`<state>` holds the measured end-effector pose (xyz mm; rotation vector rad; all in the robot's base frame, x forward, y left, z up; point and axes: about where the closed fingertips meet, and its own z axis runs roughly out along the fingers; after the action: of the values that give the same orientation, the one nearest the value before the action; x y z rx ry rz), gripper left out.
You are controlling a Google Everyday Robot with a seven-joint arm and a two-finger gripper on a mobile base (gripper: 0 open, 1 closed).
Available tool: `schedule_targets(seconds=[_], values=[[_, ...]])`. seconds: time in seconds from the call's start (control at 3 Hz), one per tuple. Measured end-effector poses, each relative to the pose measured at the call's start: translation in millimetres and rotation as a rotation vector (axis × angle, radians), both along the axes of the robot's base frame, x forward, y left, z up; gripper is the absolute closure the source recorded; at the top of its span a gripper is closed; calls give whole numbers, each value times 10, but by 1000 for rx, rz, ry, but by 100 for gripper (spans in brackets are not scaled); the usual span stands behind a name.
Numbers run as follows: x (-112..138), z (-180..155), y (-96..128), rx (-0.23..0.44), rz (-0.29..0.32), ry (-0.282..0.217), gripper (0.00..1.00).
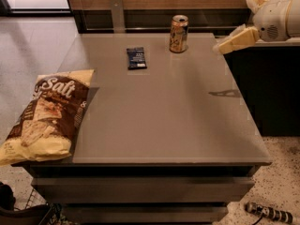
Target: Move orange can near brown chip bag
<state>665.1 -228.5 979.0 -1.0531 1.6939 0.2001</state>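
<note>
My gripper will go to the orange can next and close around the middle of its body [178, 35], under the can's top.
The orange can [178, 33] stands upright near the far edge of the grey table [159, 111], right of centre. The brown chip bag [47, 115] lies flat at the table's left edge, partly overhanging it, with white "Salt" lettering up. My gripper [224, 46] is at the far right, above the table's right edge, pointing left toward the can and well short of it. It holds nothing.
A flat dark blue snack packet [136, 58] lies left of the can. A wooden wall with a glass panel runs behind the table. A dark cabinet [267, 93] stands to the right. A cable end [267, 213] lies on the speckled floor.
</note>
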Motion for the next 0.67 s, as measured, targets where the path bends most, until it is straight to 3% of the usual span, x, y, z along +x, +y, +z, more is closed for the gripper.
schedule_targets(seconds=[0.33,0.67], values=[[201,-27,97,88,-2,-21,0],[375,-58,239,170,-10,-9,0]])
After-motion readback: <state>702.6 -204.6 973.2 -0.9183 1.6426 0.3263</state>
